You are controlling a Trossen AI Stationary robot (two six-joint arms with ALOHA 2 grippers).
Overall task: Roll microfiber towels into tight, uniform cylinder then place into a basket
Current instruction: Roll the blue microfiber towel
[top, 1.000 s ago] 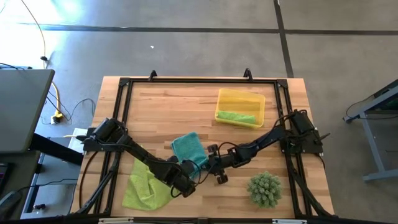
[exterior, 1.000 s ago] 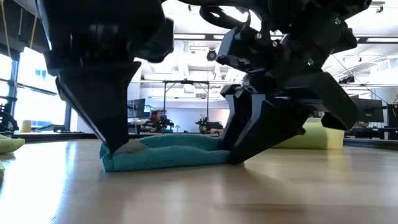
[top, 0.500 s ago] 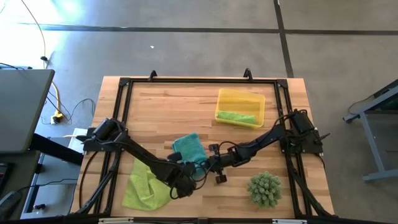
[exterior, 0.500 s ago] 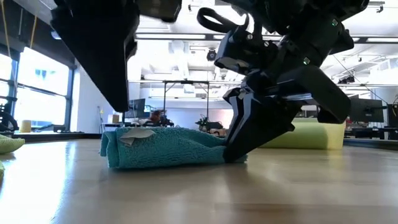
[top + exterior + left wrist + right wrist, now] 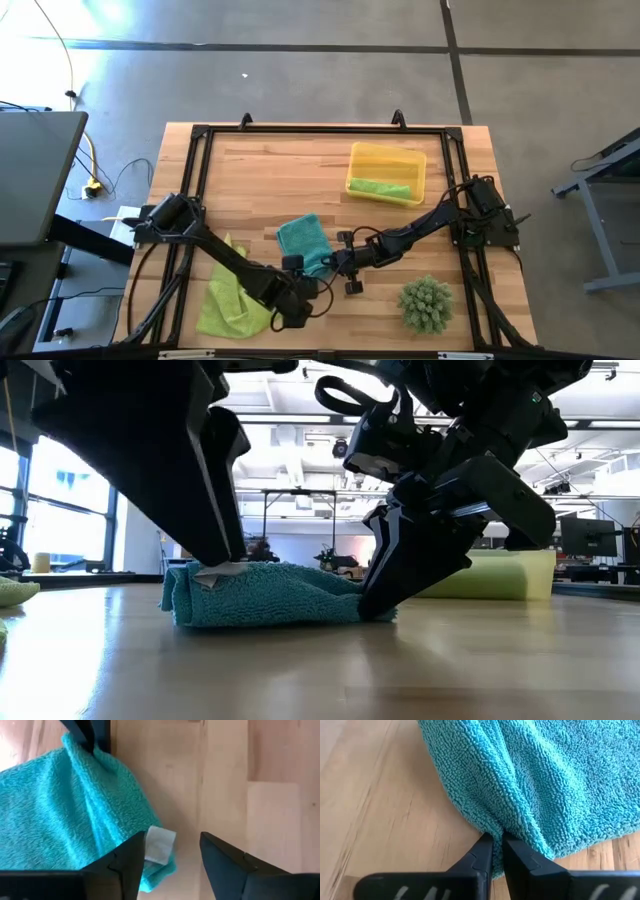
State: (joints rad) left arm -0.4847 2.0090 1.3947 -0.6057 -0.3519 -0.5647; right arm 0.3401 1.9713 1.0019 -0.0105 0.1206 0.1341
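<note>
The teal towel lies crooked from my right gripper's pinch. Next, my left gripper should take the label corner (image 5: 222, 571) and help turn the towel square before rolling.
The teal towel (image 5: 303, 243) lies bunched on the table's near middle, its white label (image 5: 160, 845) at the near corner. My right gripper (image 5: 497, 851) is shut on its near right edge. My left gripper (image 5: 172, 852) hangs open just over the label corner, one finger above the cloth and one above bare wood. The yellow basket (image 5: 386, 172) at the far right holds a rolled lime-green towel (image 5: 380, 187). Another lime-green towel (image 5: 232, 300) lies crumpled at the near left. My left gripper: whether one fingertip (image 5: 224, 556) touches the label corner I cannot tell. My right gripper pinches a raised fold at the teal towel's edge (image 5: 496, 831) between its two fingers, slanting down from the table's right. The towel rests slack on the wood.
A spiky green ball plant (image 5: 427, 303) stands at the near right, close to my right arm. A black frame (image 5: 200, 135) runs round the tabletop. Bare wood lies across the far left and middle of the table.
My left gripper has opened, let go of the teal towel's label corner, rolled about its own line and risen a little toward the near edge. My right gripper has shut on the towel's edge. The towel, pressed flat before, now stands thicker and bunched, label on top.
</note>
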